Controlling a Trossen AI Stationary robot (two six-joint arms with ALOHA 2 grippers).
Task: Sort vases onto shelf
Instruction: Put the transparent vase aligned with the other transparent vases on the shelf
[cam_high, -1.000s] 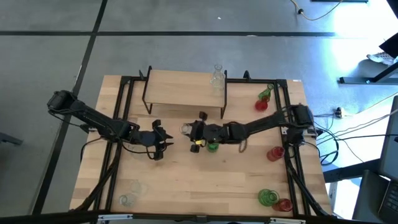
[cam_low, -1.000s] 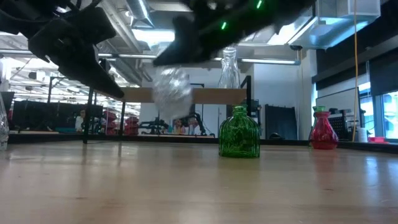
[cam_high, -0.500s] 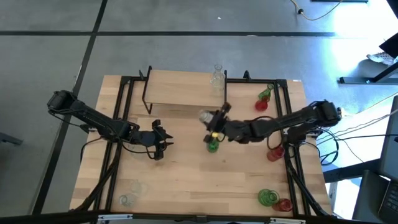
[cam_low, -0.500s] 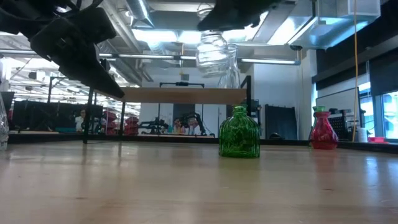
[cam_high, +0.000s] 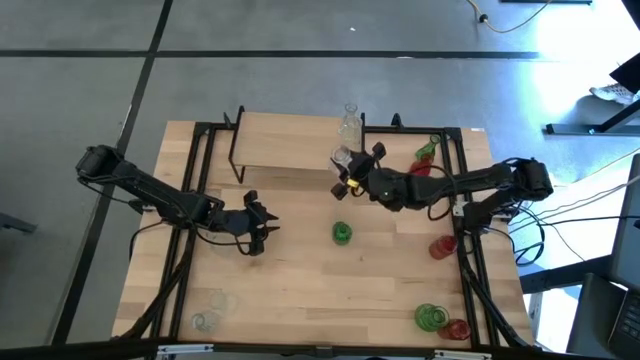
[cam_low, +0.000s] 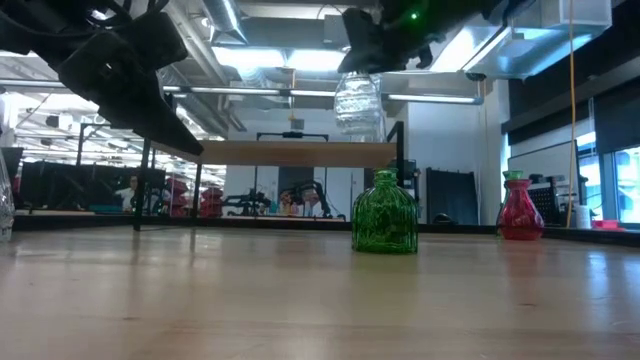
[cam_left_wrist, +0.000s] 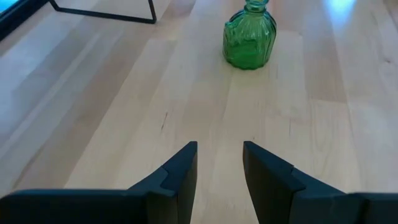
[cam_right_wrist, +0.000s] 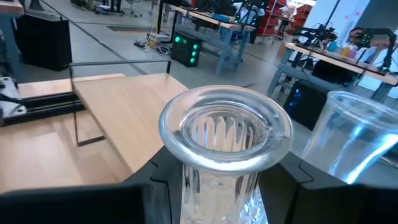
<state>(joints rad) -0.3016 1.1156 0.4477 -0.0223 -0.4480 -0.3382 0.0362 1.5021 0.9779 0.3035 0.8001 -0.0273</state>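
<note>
My right gripper needs to set the clear ribbed vase free on the shelf (cam_high: 347, 149), so that it stands in front of the other clear vase.
My right gripper (cam_high: 347, 172) is shut on a clear ribbed glass vase (cam_low: 357, 100) and holds it in the air over the right end of the shelf (cam_high: 290, 140). Another clear vase (cam_high: 349, 125) stands on the shelf just beyond it. A green vase (cam_high: 342, 233) stands upright on its base on the table, apart from both grippers. My left gripper (cam_high: 265, 228) hovers open over the table left of centre, and its wrist view shows the green vase (cam_left_wrist: 249, 40) ahead of it. My right gripper pinches the clear vase's neck (cam_right_wrist: 217, 177) just under the rim, one finger (cam_right_wrist: 155, 183) on each side. The fingers come from the table's right, slanting down. The vase is lifted clear and hangs upright below them, its base above the shelf board (cam_low: 300, 152).
A red vase (cam_high: 420, 168) and an upright green one (cam_high: 428, 148) are by the far right corner. A red vase (cam_high: 441, 247) stands at the right edge, a green and a red vase (cam_high: 430, 318) at the near right, and clear vases (cam_high: 210, 310) at the near left.
My right gripper has carried the clear vase from over the table's middle, beside the green vase, up and toward the far edge and right, to the shelf's right end. The vase has turned from tilted to upright. The green vase has stayed put.
</note>
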